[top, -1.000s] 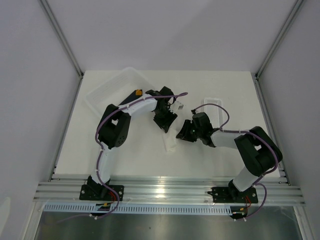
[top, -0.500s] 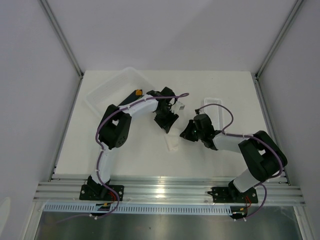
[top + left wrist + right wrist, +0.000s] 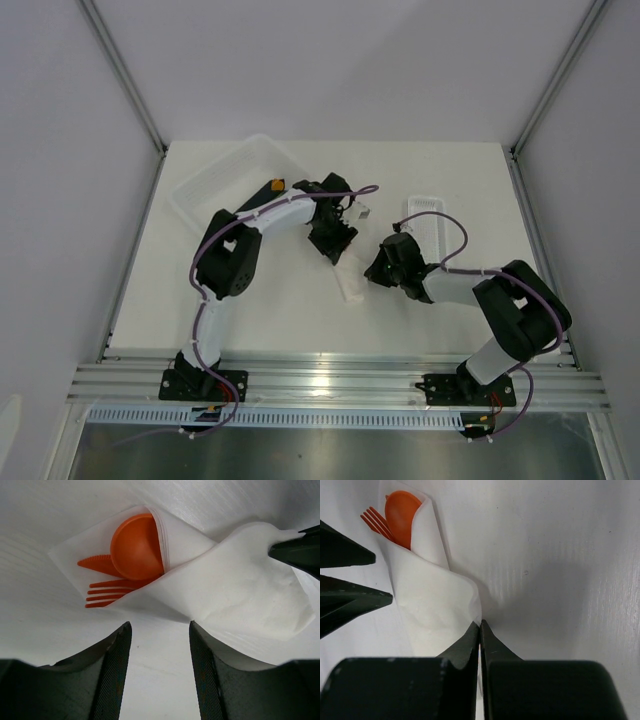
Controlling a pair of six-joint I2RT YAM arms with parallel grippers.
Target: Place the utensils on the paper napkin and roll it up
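Note:
Next, I pinch the flap's edge (image 3: 129, 598) beside the fork with my left gripper while my right gripper steadies the napkin's folded end, because the fork's teeth stick out past the napkin's slanting flap.
The paper napkin (image 3: 235, 587) (image 3: 350, 285) lies on the table, folded over the utensils, between my two grippers. An orange spoon (image 3: 137, 547) and fork (image 3: 107, 591) stick out of its open end; they also show in the right wrist view as spoon (image 3: 401, 510) and fork (image 3: 372, 522). My right gripper (image 3: 480, 625) is shut on the napkin's (image 3: 432, 600) folded edge, at the end away from the utensil heads. My left gripper (image 3: 160, 630) hangs open just short of the napkin, with only bare table between its fingers. From above, the left gripper (image 3: 335, 248) and the right gripper (image 3: 374, 268) flank the napkin.
A large translucent bin (image 3: 235, 175) stands at the back left behind the left arm, with an orange-tipped dark bar (image 3: 277, 184) at its edge. A narrow ribbed white tray (image 3: 432, 215) lies at the back right, behind the right arm.
My right gripper has closed on the napkin's edge and drawn it slightly right; the napkin's lower end has shifted with it. The left gripper has barely moved.

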